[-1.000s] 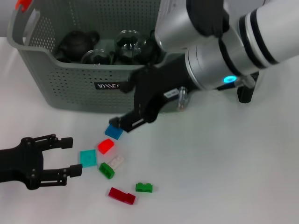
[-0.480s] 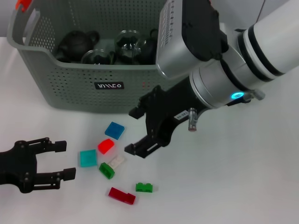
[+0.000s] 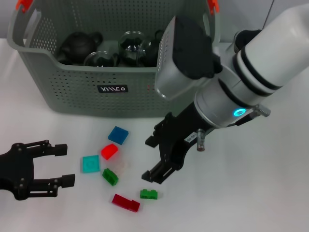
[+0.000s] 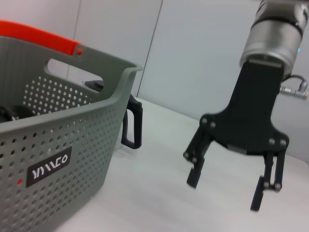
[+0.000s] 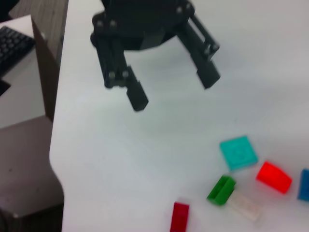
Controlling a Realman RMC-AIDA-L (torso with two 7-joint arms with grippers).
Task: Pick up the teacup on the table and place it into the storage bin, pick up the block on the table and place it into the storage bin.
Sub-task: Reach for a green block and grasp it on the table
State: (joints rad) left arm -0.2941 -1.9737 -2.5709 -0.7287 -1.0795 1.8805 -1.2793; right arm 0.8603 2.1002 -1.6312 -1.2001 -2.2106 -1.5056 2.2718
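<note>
I need to close my right gripper on the outer end of the green block [image 3: 153, 195] beside the dark red block, the end that faces away from that dark red block.
Several small blocks lie on the white table in front of the storage bin [image 3: 72, 94]: blue [image 3: 118, 135], red [image 3: 109, 151], teal [image 3: 90, 164], green [image 3: 110, 176], a pale clear one [image 3: 121, 166], dark red [image 3: 126, 202] and another green [image 3: 148, 194]. My right gripper [image 3: 151, 159] hangs open just right of this cluster, holding nothing; the left wrist view shows it open too [image 4: 224, 186]. At the near left my left gripper [image 3: 63, 165] is open beside the teal block, as the right wrist view confirms [image 5: 174, 91]. No teacup shows on the table.
Dark teapots [image 3: 79, 43] and glassware [image 3: 133, 46] fill the bin. A black handle [image 4: 133, 125] of a glass carafe stands behind the bin's corner. The right arm's bulky body [image 3: 231, 82] overhangs the bin's right end. A desk with a keyboard [image 5: 12, 41] lies beyond the table edge.
My right gripper has moved from beside the blue block toward the front of the table, staying open and empty. The left gripper has drawn back slightly to the left. The blocks have not moved.
</note>
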